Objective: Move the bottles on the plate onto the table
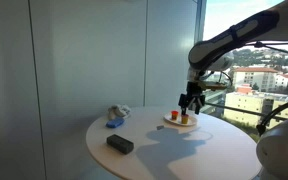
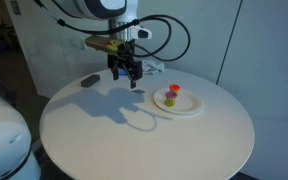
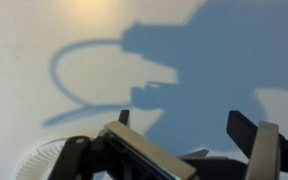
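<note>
My gripper needs to next move to the top of the yellow bottle (image 1: 185, 113), which is beside the red-orange bottle on the white plate, and close there.
A white plate (image 1: 181, 124) (image 2: 184, 106) sits on the round white table (image 1: 184, 150) (image 2: 134, 130). Two small bottles stand on it: a red-orange one (image 1: 174, 116) (image 2: 174, 91) and a yellow one (image 1: 186, 118) (image 2: 169, 99). My gripper (image 1: 191, 100) (image 2: 124, 72) hovers open and empty above the table, beside the plate. In the wrist view the gripper's (image 3: 183, 122) two fingers are spread over bare table and the arm's shadow. Only the plate's rim (image 3: 39, 160) shows at the lower left. The bottles are out of the wrist view.
A black rectangular object (image 1: 119, 144) (image 2: 89, 80) lies on the table away from the plate. A blue and white object (image 1: 116, 116) lies near the table's edge. A window with a railing (image 1: 246, 100) is behind the table.
</note>
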`<action>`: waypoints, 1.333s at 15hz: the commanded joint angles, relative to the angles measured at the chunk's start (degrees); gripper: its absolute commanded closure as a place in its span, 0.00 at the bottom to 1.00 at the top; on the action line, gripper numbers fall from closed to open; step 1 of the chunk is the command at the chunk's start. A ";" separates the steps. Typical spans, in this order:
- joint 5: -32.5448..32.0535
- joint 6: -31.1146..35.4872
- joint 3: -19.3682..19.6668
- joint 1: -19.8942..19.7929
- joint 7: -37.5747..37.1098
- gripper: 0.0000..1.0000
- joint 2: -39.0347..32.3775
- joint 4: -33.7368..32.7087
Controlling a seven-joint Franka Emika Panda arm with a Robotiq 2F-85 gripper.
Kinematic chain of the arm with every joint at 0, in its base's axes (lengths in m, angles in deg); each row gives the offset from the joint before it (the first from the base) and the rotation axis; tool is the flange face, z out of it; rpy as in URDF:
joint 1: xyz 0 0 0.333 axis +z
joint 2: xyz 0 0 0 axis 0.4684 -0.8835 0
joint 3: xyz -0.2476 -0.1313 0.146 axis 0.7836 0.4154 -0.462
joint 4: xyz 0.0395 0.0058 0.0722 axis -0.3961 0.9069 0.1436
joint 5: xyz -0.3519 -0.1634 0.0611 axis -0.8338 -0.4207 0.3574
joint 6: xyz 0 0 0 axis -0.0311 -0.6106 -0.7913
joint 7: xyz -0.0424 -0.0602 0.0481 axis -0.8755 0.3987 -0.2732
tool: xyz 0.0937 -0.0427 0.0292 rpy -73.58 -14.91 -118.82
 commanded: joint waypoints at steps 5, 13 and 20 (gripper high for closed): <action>0.23 -0.12 -0.30 -0.34 0.20 0.00 0.14 -0.40; -2.61 0.06 -0.76 -2.53 -1.52 0.00 -1.67 -1.30; -12.67 2.23 5.70 -10.08 0.93 0.00 -11.25 -10.51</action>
